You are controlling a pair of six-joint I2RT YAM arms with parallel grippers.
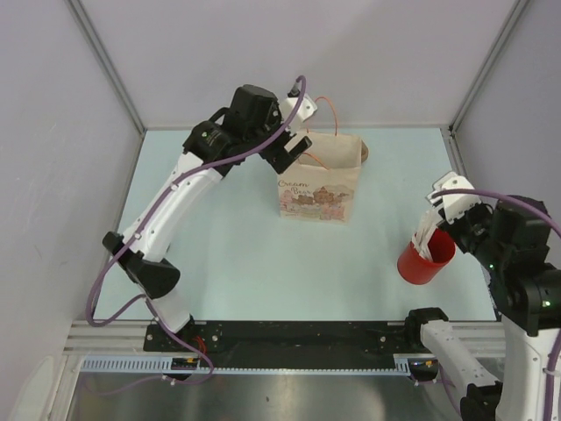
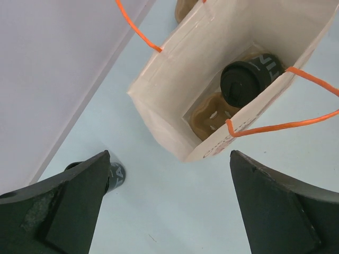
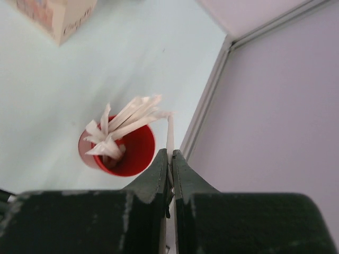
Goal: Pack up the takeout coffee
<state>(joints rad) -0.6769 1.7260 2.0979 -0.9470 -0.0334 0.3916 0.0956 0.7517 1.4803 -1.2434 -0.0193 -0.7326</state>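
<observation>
Next, I release the wrapped straw, now high above the red cup, from my right gripper inside the open paper bag (image 1: 323,153), beside the coffee cup's black lid.
A printed paper bag (image 1: 317,180) with orange handles stands open at the back of the table. In the left wrist view, a coffee cup with a black lid (image 2: 242,83) and a brown item (image 2: 211,117) lie inside the bag (image 2: 169,90). My left gripper (image 1: 292,153) hangs above the bag's left rim, open and empty (image 2: 169,211). A red cup (image 1: 427,259) of several paper-wrapped straws (image 3: 124,127) stands at the right. My right gripper (image 3: 170,159) is shut on one wrapped straw (image 3: 170,132) well above the cup's (image 3: 135,153) rim.
A dark cylindrical object with white lettering (image 2: 117,177) lies on the table beside my left finger. A brown object (image 1: 364,152) sits behind the bag. The enclosure walls stand close at the left and right, with a metal rail (image 3: 209,100) near the red cup.
</observation>
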